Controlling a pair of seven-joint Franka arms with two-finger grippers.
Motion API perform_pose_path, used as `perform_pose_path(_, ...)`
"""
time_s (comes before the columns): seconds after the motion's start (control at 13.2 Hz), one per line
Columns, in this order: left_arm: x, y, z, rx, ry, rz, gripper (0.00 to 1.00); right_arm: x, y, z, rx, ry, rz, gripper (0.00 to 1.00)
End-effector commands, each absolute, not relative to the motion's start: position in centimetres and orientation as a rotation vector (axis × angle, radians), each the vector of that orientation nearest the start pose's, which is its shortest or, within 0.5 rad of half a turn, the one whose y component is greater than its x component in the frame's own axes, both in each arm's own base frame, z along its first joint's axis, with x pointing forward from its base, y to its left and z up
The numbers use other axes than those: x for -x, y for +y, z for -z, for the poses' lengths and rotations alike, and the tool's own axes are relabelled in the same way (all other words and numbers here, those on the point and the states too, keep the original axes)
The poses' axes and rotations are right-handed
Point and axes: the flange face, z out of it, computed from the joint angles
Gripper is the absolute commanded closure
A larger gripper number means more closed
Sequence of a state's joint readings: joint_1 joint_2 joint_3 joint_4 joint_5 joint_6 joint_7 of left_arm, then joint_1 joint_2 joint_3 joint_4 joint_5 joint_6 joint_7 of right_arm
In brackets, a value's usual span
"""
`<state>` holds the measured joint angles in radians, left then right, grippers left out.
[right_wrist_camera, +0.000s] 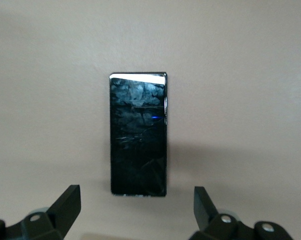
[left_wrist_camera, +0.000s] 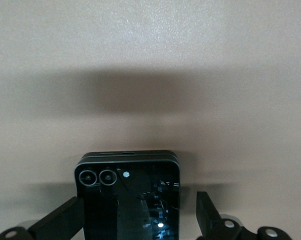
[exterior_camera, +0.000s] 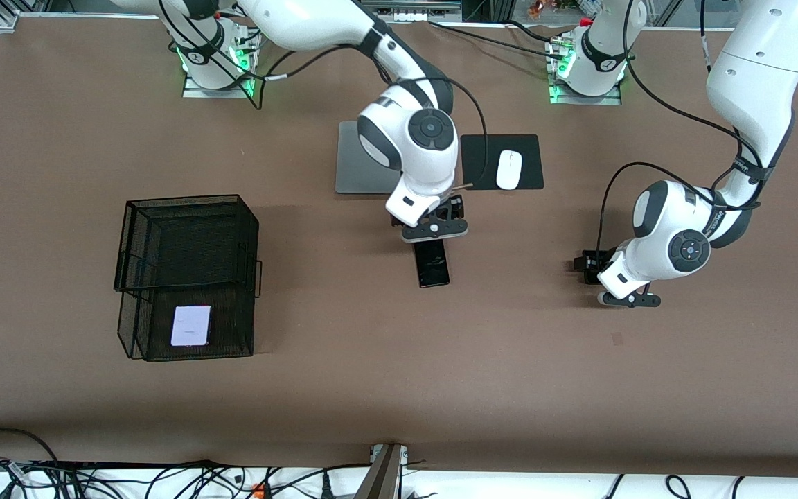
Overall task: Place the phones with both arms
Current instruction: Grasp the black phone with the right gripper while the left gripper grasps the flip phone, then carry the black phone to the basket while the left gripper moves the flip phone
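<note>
Next, my right gripper closes on the long sides [exterior_camera: 430, 242] [right_wrist_camera: 138, 157] of the slim black phone, a little past its middle toward the end closer to the silver laptop.
The small square black phone [left_wrist_camera: 129, 200] lies on the table between my left gripper's fingers. My left gripper [left_wrist_camera: 138, 216] is open around it, with one finger [left_wrist_camera: 60, 220] at its edge and the other [left_wrist_camera: 206, 212] a gap away. In the front view my left gripper [exterior_camera: 586, 265] is low over the table toward the left arm's end and covers that phone. The long slim black phone [exterior_camera: 433, 263] lies flat mid-table. My right gripper [exterior_camera: 433, 234] is open and empty just over its end farther from the front camera. In the right wrist view this phone [right_wrist_camera: 138, 135] lies ahead of my right gripper [right_wrist_camera: 135, 207]. The white-lavender phone [exterior_camera: 191, 325] lies in the wire basket's lower tray.
A black two-tier wire basket [exterior_camera: 188, 235] stands toward the right arm's end. A silver laptop [exterior_camera: 357, 159] and a white mouse [exterior_camera: 508, 169] on a black pad [exterior_camera: 530, 149] lie farther from the front camera than the slim phone, beside the right arm's wrist.
</note>
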<state>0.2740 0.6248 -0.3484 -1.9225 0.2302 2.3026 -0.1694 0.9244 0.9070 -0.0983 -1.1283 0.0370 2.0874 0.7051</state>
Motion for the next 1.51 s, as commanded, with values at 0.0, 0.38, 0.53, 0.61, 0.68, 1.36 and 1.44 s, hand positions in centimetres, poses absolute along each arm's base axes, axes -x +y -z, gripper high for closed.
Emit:
perform_pose_path(0.0,-59.6,-2.8,-16.5,3.097,0.136,-0.285,0.00,-49.8,59.3,-22.3,3.131,-0.267,0.140,0.00)
perform_pose_path(0.38,-59.5,-2.6,-16.1,3.082,0.139,-0.292,0.00,-49.2,59.4,-17.8,3.122,-0.311,0.195,0.00)
perform_pose_path(0.53,-59.5,-2.6,-16.1,3.081,0.139,-0.294,0.57,-49.2,59.4,-17.2,3.104,-0.303,0.215,0.00)
perform_pose_path(0.61,-59.5,-2.6,-16.3,3.079,0.139,-0.294,0.69,-49.5,59.1,-17.1,3.103,-0.292,0.215,0.00)
perform_pose_path(0.68,-59.6,-2.6,-16.7,3.077,0.142,-0.289,0.80,-49.5,59.0,-16.8,3.105,-0.278,0.210,0.02)
perform_pose_path(1.36,-64.1,-4.4,-34.9,2.959,0.118,-0.439,0.98,-53.2,56.0,-28.6,3.128,-0.159,0.128,1.00)
perform_pose_path(1.44,-64.6,-5.7,-36.9,2.965,0.138,-0.421,0.98,-54.4,54.2,-32.0,3.129,-0.111,0.094,1.00)
